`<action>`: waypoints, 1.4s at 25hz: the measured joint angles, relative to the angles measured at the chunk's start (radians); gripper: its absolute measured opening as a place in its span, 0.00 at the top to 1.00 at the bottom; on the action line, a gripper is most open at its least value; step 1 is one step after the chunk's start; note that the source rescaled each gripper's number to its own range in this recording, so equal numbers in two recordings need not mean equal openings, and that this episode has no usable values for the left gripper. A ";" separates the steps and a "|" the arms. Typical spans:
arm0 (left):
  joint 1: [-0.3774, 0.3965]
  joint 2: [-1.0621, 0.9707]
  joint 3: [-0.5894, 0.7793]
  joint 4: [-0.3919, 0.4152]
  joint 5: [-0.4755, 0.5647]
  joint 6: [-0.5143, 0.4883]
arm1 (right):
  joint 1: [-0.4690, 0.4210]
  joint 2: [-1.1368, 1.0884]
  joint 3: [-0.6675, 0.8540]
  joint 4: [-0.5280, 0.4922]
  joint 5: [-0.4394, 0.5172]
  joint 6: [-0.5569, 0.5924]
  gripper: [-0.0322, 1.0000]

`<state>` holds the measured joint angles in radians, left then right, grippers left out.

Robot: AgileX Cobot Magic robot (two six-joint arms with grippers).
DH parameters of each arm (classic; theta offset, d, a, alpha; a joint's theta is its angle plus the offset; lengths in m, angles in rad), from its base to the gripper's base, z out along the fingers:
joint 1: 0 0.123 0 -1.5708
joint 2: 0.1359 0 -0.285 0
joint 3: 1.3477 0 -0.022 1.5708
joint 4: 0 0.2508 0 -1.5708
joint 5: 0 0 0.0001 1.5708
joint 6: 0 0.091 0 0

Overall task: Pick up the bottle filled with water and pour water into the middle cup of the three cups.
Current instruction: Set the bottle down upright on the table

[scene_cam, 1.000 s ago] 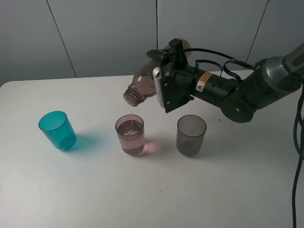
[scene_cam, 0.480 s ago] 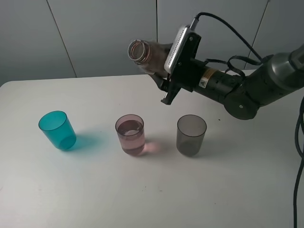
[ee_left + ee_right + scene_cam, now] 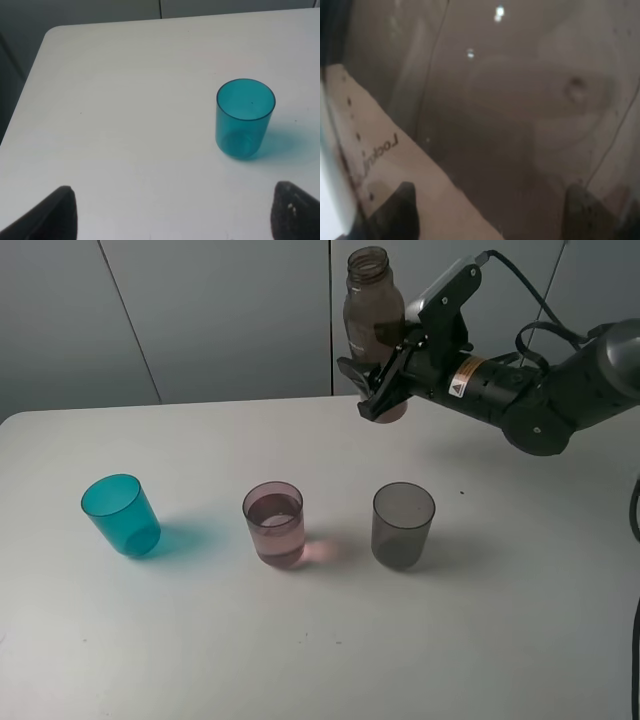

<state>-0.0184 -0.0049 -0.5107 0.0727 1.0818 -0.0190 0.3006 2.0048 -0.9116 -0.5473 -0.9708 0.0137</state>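
Note:
My right gripper has the smoky-brown bottle. It will let go of it on the table (image 3: 352,457) behind the gap between the pink and grey cups.
My right gripper (image 3: 385,380) is shut on the smoky-brown bottle (image 3: 371,315) and holds it upright in the air behind the cups, open neck up. The bottle fills the right wrist view (image 3: 510,125). The three cups stand in a row on the white table (image 3: 300,640): the teal cup (image 3: 120,514) at the left, the pale pink middle cup (image 3: 274,523) with water in it, and the smoky grey cup (image 3: 403,525) at the right. The left wrist view shows the teal cup (image 3: 245,118) ahead of my left gripper (image 3: 172,215), whose dark fingertips (image 3: 55,212) stand wide apart and empty.
Grey wall panels (image 3: 220,310) stand behind the table. Black cables (image 3: 545,315) trail from the right arm. The table's left corner (image 3: 50,35) shows in the left wrist view.
The right gripper has swung the bottle from tipped over the pink cup back to upright, and lifted it up and to the right. The pink cup now holds water.

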 joint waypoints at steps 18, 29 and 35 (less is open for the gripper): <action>0.000 0.000 0.000 0.000 0.000 0.000 | 0.000 0.303 -0.230 -0.070 -0.044 0.247 0.97; 0.000 0.000 0.000 0.000 0.000 0.000 | 0.000 0.348 -0.232 -0.070 -0.066 0.249 0.97; 0.000 0.000 0.000 0.000 0.000 0.000 | 0.000 0.348 -0.232 -0.070 -0.064 0.220 0.97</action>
<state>-0.0184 -0.0049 -0.5107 0.0727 1.0818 -0.0190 0.3006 2.3524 -1.1435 -0.6175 -1.0345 0.2339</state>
